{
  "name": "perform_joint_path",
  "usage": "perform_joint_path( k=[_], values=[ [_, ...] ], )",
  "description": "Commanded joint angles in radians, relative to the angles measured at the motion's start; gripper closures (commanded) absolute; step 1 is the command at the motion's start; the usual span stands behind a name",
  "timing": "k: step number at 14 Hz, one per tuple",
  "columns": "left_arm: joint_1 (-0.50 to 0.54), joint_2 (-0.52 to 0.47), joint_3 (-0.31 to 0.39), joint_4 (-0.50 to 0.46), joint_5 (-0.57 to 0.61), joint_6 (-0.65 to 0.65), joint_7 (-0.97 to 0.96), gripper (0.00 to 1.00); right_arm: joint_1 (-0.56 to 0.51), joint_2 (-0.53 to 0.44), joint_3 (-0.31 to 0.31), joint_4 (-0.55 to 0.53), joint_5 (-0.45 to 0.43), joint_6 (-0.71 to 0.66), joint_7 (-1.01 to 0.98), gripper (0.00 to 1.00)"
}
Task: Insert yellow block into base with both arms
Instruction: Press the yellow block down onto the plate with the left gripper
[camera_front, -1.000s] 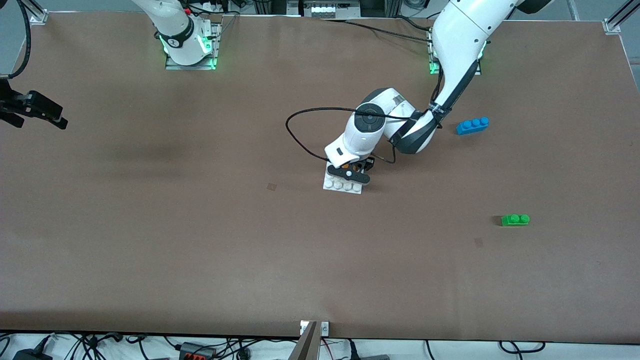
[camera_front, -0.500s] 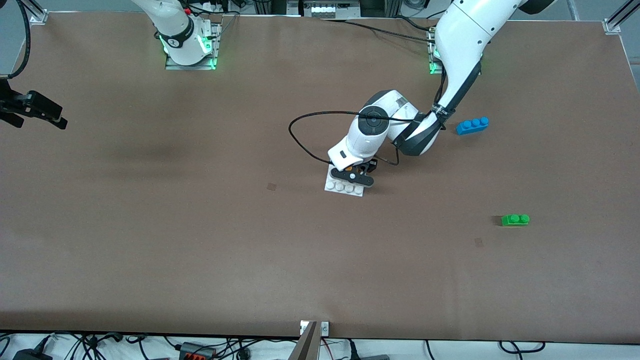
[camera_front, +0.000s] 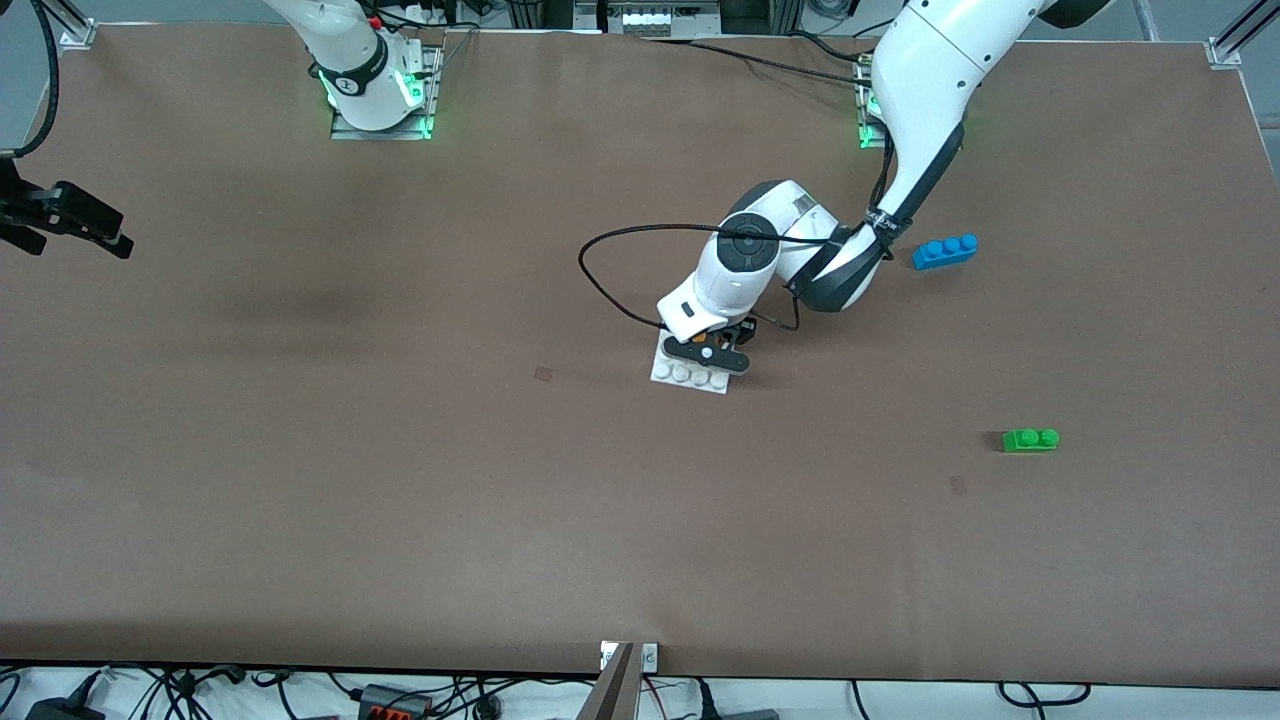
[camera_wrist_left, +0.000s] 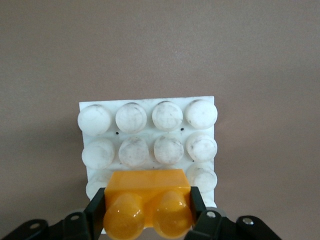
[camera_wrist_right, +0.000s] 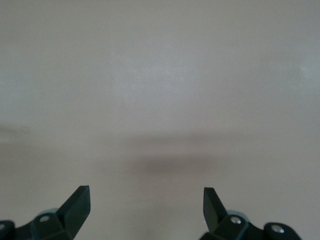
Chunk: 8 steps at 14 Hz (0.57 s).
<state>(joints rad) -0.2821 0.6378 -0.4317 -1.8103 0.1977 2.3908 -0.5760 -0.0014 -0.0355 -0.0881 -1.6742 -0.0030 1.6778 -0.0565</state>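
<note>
The robot's left gripper needs to release the yellow block on the middle studs of the white base's half (camera_front: 701, 325) (camera_wrist_left: 147, 200) farther from the front camera. The yellow block is now at the base's stud grid.
The white base (camera_front: 689, 377) lies mid-table, and the left wrist view shows its stud grid (camera_wrist_left: 148, 131). My left gripper (camera_front: 710, 350) is down over the part of the base farther from the front camera. It is shut on the yellow block (camera_wrist_left: 145, 187), its fingers (camera_wrist_left: 96, 207) gripping the block's two ends, studs toward the wrist camera. The block sits one stud row in from the base's far edge; I cannot tell whether it is seated. My right gripper (camera_front: 112, 240) waits open and empty over the right arm's end of the table, with only bare tabletop in its wrist view (camera_wrist_right: 146, 200).
A blue three-stud brick (camera_front: 944, 251) lies toward the left arm's end of the table. A green two-stud brick (camera_front: 1030, 439) lies nearer the front camera than it. The left arm's black cable (camera_front: 600, 275) loops out beside the base.
My left gripper with the yellow block has shifted slightly toward the left arm's end, and the base has moved a little with it. The right arm has not moved.
</note>
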Motion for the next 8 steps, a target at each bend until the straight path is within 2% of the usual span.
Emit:
perform_joint_path(
  k=[1, 8],
  values=[
    [0.023, -0.017, -0.022, -0.044, 0.031, -0.013, -0.018, 0.75, -0.005, -0.004, 0.002, -0.002, 0.001, 0.003, 0.006, 0.00],
    [0.024, -0.014, -0.035, -0.047, 0.029, -0.004, -0.019, 0.71, -0.006, -0.004, 0.001, -0.002, 0.003, 0.002, 0.004, 0.00]
  ],
)
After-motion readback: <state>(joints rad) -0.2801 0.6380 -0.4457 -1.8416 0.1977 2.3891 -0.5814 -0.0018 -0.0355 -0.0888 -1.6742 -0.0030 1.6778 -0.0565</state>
